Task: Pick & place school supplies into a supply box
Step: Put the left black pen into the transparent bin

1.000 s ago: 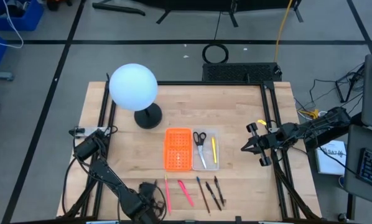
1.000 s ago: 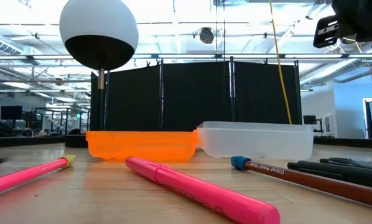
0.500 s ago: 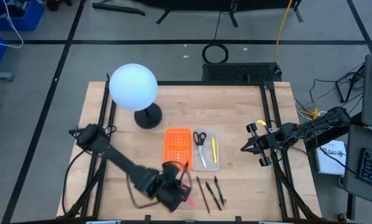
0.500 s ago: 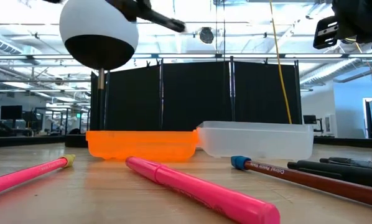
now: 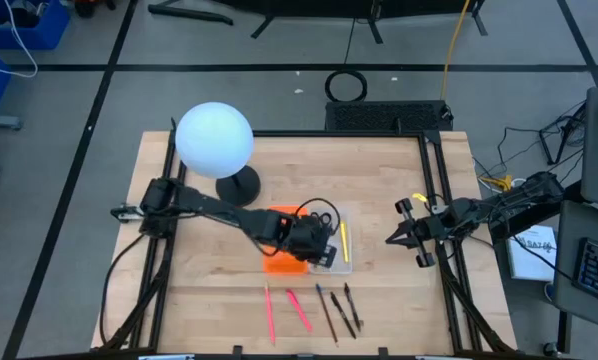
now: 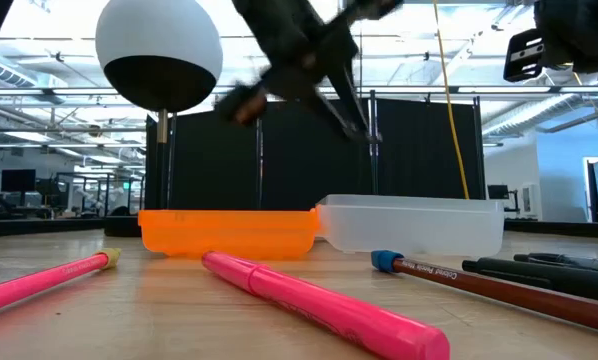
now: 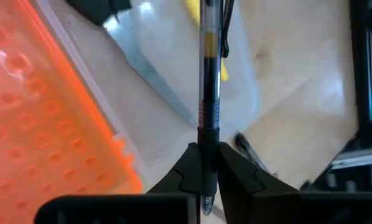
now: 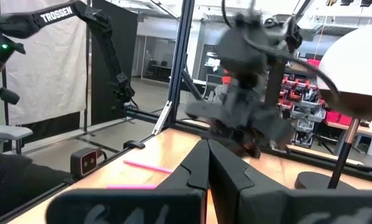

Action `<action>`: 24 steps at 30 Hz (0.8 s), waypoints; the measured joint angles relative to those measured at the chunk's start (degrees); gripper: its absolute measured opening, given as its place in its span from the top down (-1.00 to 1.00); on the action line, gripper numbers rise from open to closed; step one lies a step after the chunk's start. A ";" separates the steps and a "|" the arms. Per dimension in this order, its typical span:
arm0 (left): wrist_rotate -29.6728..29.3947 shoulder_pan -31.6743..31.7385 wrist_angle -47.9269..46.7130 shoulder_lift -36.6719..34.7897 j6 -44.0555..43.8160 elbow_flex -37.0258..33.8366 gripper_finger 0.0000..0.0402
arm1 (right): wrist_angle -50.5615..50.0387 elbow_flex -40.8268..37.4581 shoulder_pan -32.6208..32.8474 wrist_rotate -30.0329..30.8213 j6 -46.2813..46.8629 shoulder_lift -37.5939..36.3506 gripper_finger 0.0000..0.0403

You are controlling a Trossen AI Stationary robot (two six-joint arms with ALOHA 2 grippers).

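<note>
My left gripper should put the dark pen down in the clear tray (image 5: 338, 239) (image 7: 187, 25) between the scissors and the yellow pencil, against the pencil.
My left gripper (image 5: 317, 246) hangs over the supply box, shut on a dark pen with a clear barrel (image 7: 209, 93). The box lies at mid table: an orange gridded panel (image 5: 282, 225) joined to a clear tray (image 5: 341, 262). Black-handled scissors (image 5: 321, 216) and a yellow pencil (image 5: 344, 240) lie flat in the tray. Two pink pens (image 5: 299, 310) and several dark ones (image 5: 341, 310) lie on the table near its near edge. My right gripper (image 5: 391, 238) waits shut at the table's right side, in the air. My left gripper pinches the pen between its two fingers (image 7: 189, 165) close to one end (image 7: 209, 140). The pen runs on forward in line with the fingers. In the low view it slants downward (image 6: 354, 105), lifted clear above the clear tray.
A white globe lamp (image 5: 215, 140) stands on its dark round base (image 5: 238, 187) on the far left part of the table. Black frame rails (image 5: 444, 250) run along the left and right table edges. Bare wood lies between the box and my right gripper.
My left arm has swung up from the table's near edge, beside the loose pens, toward the far side and to the right. It now hangs over the box with the pen lifted clear of the table. My right arm has kept still.
</note>
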 joint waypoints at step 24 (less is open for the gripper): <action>2.22 7.34 11.44 3.91 -6.52 -5.52 0.84 | -1.92 0.02 0.01 0.00 -2.63 -0.03 1.00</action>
